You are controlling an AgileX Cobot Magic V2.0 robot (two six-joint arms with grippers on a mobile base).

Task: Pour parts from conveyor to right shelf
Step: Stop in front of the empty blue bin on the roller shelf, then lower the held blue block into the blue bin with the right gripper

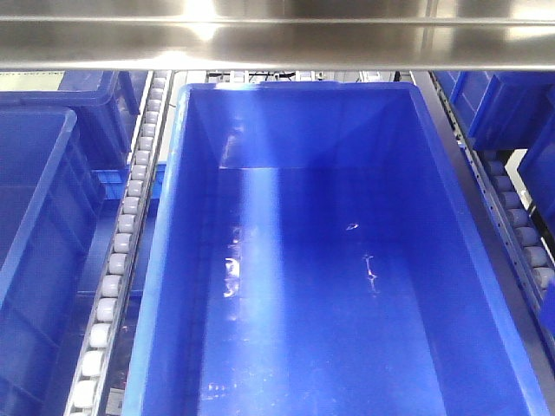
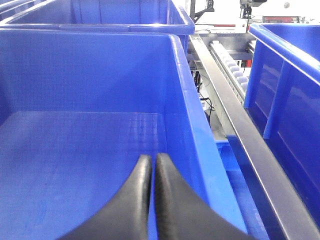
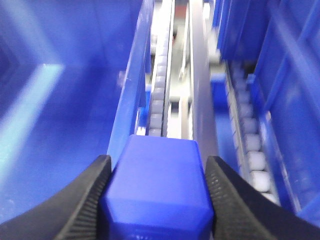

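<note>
The robot's right gripper needs to release the blue block on the bottom of the large blue bin, next to the thin white glint (image 1: 316, 284).
In the right wrist view my right gripper (image 3: 157, 165) is shut on a glossy blue block, one of the parts (image 3: 157, 187), held just above the right rim of a large blue bin (image 3: 60, 100). The front view looks down into that deep blue bin (image 1: 486, 260) in the middle; its floor is bare and neither gripper shows there. In the left wrist view my left gripper (image 2: 152, 161) is shut with nothing between its black fingers (image 2: 170, 200), over the floor of a blue bin (image 2: 100, 75).
Lanes of white rollers (image 1: 117, 260) run on both sides of the middle bin, with more blue bins (image 1: 35, 199) beside them. A steel crossbar (image 1: 277, 39) spans the top of the front view. A steel rail (image 2: 240, 125) runs beside the left bin.
</note>
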